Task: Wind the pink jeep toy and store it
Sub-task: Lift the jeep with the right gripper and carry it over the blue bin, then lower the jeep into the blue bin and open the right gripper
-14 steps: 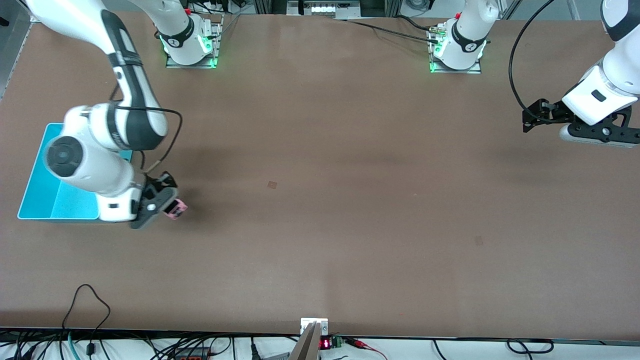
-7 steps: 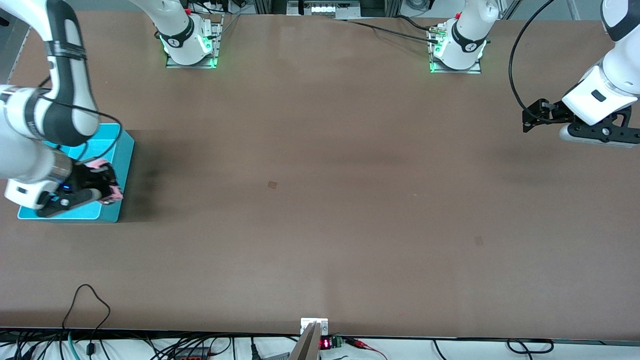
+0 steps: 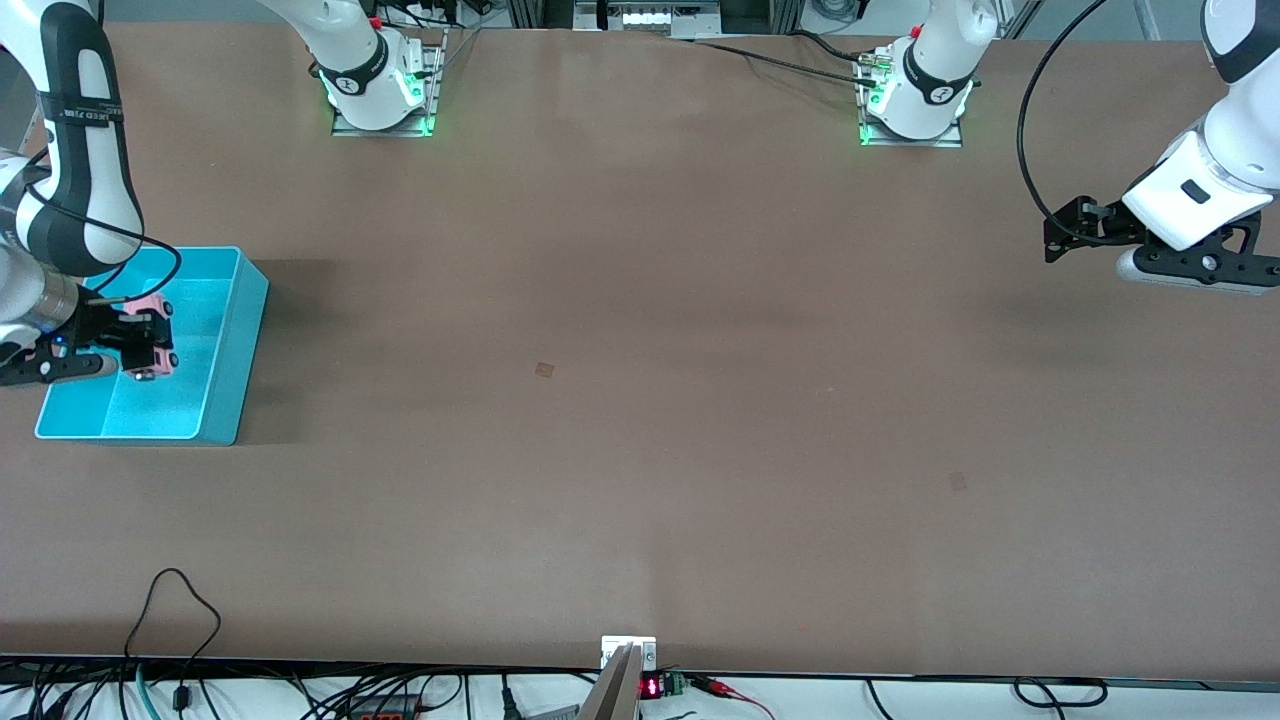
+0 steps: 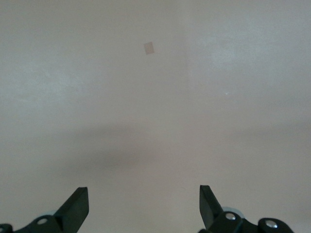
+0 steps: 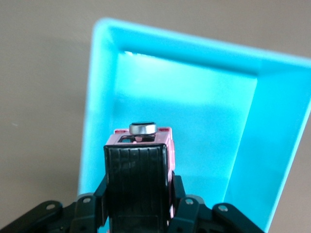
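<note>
Next, my right gripper releases the pink jeep toy inside the turquoise bin, next to the bin's side [image 3: 203,320] [image 5: 157,185] that faces the middle of the table.
The pink jeep toy [image 3: 152,340] hangs in the air over the inside of the turquoise bin [image 3: 238,340], with my right gripper [image 3: 140,342] shut on it. In the right wrist view the pink jeep toy [image 5: 167,145] shows its black roof and a round silver part, clamped between the fingers of the right gripper [image 5: 140,191] above the bin's floor [image 5: 204,111]. My left gripper [image 3: 1062,232] waits open above bare table at the left arm's end. In the left wrist view the left gripper [image 4: 144,206] has nothing between its fingers.
The turquoise bin stands at the right arm's end of the brown table [image 3: 640,400]. Two small marks [image 3: 545,369] [image 3: 957,481] show on the tabletop. Cables [image 3: 170,610] lie along the table's edge nearest the front camera.
My right arm has carried the pink jeep toy from beside the bin, over its rim, to a spot above the bin's inside. The left arm has not moved.
</note>
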`<state>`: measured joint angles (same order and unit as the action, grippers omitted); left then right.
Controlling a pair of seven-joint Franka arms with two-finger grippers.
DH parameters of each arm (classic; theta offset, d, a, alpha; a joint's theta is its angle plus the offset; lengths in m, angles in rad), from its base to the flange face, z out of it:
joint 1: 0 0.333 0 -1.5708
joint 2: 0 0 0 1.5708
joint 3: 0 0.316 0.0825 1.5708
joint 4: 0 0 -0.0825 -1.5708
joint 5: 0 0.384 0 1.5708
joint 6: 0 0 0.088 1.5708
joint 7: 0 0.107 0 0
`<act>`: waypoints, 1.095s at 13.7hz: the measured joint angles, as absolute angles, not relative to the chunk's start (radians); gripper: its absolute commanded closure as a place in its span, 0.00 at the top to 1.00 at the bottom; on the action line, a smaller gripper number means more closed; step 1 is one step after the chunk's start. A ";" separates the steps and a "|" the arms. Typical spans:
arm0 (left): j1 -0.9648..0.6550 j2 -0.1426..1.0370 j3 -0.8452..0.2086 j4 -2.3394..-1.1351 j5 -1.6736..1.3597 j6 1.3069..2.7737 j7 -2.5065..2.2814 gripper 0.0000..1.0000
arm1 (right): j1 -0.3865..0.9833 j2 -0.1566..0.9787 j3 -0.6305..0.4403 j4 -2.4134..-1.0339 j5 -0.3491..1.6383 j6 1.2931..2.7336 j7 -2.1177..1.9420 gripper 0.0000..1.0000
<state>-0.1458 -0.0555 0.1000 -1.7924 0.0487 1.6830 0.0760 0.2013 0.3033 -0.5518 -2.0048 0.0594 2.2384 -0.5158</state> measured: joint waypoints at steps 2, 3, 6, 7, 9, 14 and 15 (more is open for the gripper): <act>-0.146 -0.056 0.100 -1.792 0.049 1.682 0.076 1.00 | 0.168 0.302 -0.558 -2.078 0.060 2.318 -0.515 0.00; -0.146 -0.056 0.100 -1.792 0.049 1.682 0.076 1.00 | 0.156 0.303 -0.558 -2.116 0.061 2.358 -0.515 0.00; -0.146 -0.056 0.100 -1.792 0.049 1.682 0.076 1.00 | 0.141 0.314 -0.558 -2.178 0.065 2.419 -0.515 0.00; -0.146 -0.056 0.100 -1.792 0.049 1.682 0.076 1.00 | 0.138 0.324 -0.558 -2.183 0.073 2.433 -0.515 0.01; -0.146 -0.056 0.100 -1.792 0.049 1.681 0.076 1.00 | 0.135 0.351 -0.558 -2.185 0.087 2.451 -0.515 0.07; -0.147 -0.056 0.100 -1.792 0.049 1.681 0.076 1.00 | 0.134 0.423 -0.555 -2.185 0.185 2.486 -0.541 0.62; -0.147 -0.056 0.100 -1.792 0.049 1.681 0.076 1.00 | 0.134 0.432 -0.554 -2.184 0.210 2.487 -0.558 0.84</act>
<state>-0.1466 -0.0556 0.1000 -1.7923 0.0487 1.6811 0.0760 0.1340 0.4318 -0.5536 -2.1845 0.2099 2.4872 -0.5576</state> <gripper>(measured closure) 0.000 0.480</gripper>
